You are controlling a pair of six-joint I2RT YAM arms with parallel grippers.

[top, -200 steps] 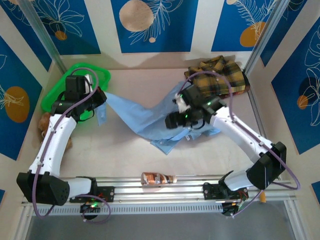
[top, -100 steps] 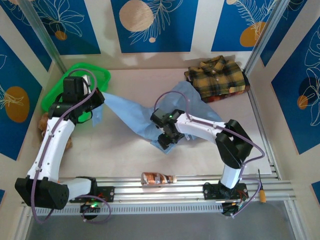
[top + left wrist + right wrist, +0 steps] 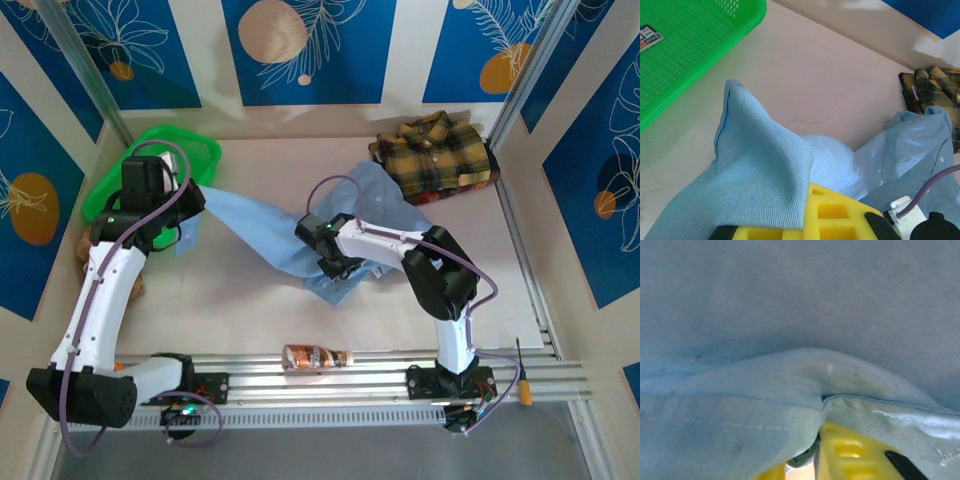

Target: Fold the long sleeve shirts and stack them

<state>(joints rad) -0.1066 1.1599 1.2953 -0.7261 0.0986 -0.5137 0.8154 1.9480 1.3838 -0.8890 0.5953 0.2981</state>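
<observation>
I can see the light blue shirt bunched under my right gripper, so I will close that gripper on the fold between its fingers and lift the light blue shirt to spread it first.
The light blue shirt (image 3: 270,235) lies spread and rumpled across the middle of the table. My left gripper (image 3: 186,214) is shut on its left corner beside the basket; that cloth (image 3: 760,170) drapes over the yellow fingers (image 3: 840,215) in the left wrist view. My right gripper (image 3: 336,266) is down on the shirt's near edge, and a fold of blue cloth (image 3: 765,390) is pinched between its nearly closed yellow fingers (image 3: 850,450). The plaid shirt (image 3: 435,155) lies folded at the back right; its edge (image 3: 935,92) shows past the blue one.
A green plastic basket (image 3: 205,150) stands at the back left, close to my left gripper, with its rim (image 3: 715,47) near the held corner. A brown-orange object (image 3: 315,356) lies on the near rail. Something brown (image 3: 90,245) sits by the left wall.
My right arm swung from the plaid shirt towards the centre, came down on the blue shirt's near edge, and its jaws closed on the cloth. The left gripper drew its corner slightly left.
</observation>
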